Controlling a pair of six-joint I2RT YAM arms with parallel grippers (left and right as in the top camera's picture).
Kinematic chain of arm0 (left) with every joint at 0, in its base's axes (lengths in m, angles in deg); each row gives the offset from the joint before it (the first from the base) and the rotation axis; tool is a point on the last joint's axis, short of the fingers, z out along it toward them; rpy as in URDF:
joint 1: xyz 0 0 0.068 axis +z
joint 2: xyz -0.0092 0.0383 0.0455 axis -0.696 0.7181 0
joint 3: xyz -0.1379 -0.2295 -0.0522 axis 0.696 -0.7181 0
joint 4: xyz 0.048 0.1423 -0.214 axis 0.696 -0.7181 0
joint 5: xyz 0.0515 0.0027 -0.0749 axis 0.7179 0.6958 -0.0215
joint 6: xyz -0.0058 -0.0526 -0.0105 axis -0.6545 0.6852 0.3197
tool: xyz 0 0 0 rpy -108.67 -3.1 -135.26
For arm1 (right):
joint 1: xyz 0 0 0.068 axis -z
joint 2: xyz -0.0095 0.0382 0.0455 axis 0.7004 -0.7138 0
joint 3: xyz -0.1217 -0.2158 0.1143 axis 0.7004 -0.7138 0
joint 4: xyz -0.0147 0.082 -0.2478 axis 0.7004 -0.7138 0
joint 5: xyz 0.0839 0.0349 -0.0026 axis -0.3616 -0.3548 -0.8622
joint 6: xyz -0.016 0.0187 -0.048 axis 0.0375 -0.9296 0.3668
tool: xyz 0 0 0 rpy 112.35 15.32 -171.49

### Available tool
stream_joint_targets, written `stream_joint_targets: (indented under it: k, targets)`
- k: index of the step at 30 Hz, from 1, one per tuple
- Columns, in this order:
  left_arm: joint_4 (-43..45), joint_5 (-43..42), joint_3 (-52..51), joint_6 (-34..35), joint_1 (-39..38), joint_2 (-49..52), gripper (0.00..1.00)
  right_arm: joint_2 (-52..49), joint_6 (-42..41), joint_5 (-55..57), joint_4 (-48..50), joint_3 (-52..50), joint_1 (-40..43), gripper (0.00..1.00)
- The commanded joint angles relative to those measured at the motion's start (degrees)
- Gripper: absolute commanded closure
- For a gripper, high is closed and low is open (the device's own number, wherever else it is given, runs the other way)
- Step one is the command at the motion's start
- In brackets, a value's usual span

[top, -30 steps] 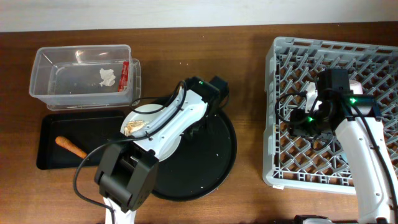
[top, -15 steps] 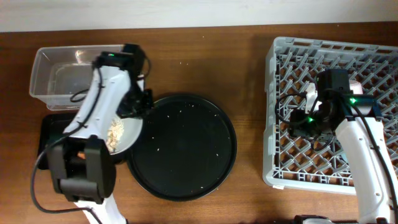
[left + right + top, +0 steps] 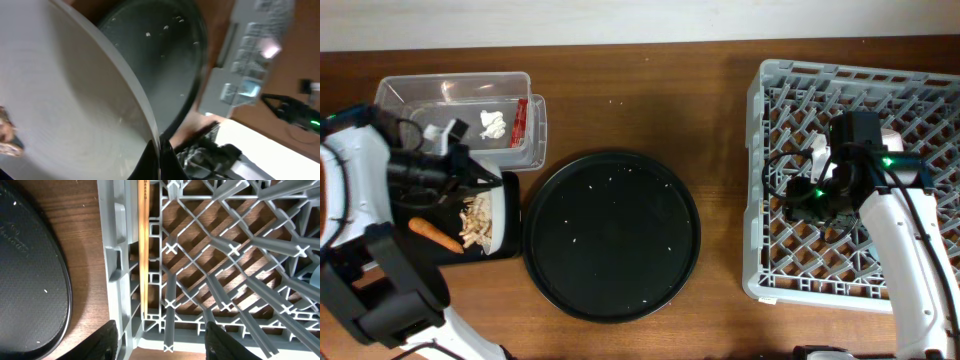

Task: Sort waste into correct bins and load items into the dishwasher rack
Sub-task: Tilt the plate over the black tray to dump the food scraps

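Observation:
I should use my left gripper to set the pale grey plate down on the large round black tray (image 3: pixel 625 212) (image 3: pixel 162 44), a little toward the tray's far edge. The plate is tilted over the small rectangular black tray with the food scraps now.
My left gripper (image 3: pixel 485 185) is shut on the rim of the pale grey plate (image 3: pixel 506 214) and holds it tilted steeply over the shallow black tray (image 3: pixel 400 205). Beige food scraps (image 3: pixel 474 222) lie in the tray beside the plate, near the orange carrot piece (image 3: pixel 435 236). In the left wrist view the plate (image 3: pixel 70 100) fills the left side, with my gripper (image 3: pixel 160 161) clamped on its edge. The clear tub (image 3: pixel 420 100) holds the white tissue (image 3: pixel 493 123) and the red wrapper (image 3: pixel 519 122). My right gripper (image 3: pixel 162 347) is open and empty over the dishwasher rack (image 3: pixel 770 250). The bowl and cup show partly in the rack.
The large round black tray (image 3: pixel 612 235) sits in the middle, dotted with crumbs; it also shows in the right wrist view (image 3: pixel 25 280). Thin wooden chopsticks (image 3: pixel 144 245) lie in the rack (image 3: pixel 240 250) along its left wall.
My left arm has carried the plate from the round black tray leftward to the shallow black tray and tipped it; the scraps now lie in the tray. The right arm has not moved.

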Motion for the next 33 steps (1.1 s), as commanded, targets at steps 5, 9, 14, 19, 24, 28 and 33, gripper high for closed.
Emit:
stream_joint_targets:
  k: [5,9,14,19,24,28,33]
  targets:
    - [-5.27,-16.04,1.01,-9.53,11.63,-1.97,1.00,0.02,0.48,0.15,-0.48,0.63,0.37,0.45]
    - [-5.25,-16.09,1.01,-9.64,11.91,-1.97,1.00,0.02,0.48,0.13,-0.50,0.63,0.37,0.45]
    - [-3.37,-16.00,1.01,-9.60,11.91,-1.97,1.00,0.02,0.48,0.13,-0.52,0.63,0.37,0.45]
    - [-0.52,-17.11,1.01,-5.05,12.09,-2.05,1.00,0.02,0.48,0.15,-0.92,0.63,0.37,0.45]
    - [-3.19,-16.85,0.98,-6.01,12.31,-2.05,1.00,0.02,0.50,0.15,-0.94,0.63,0.37,0.45]
    - [-2.73,-16.28,1.01,-6.97,12.39,-2.08,1.00,0.02,0.50,0.15,-0.96,0.63,0.37,0.45]
    - [-5.27,-16.28,1.01,-7.06,11.72,-2.67,1.00,0.02,0.50,0.15,-0.94,0.63,0.37,0.45]
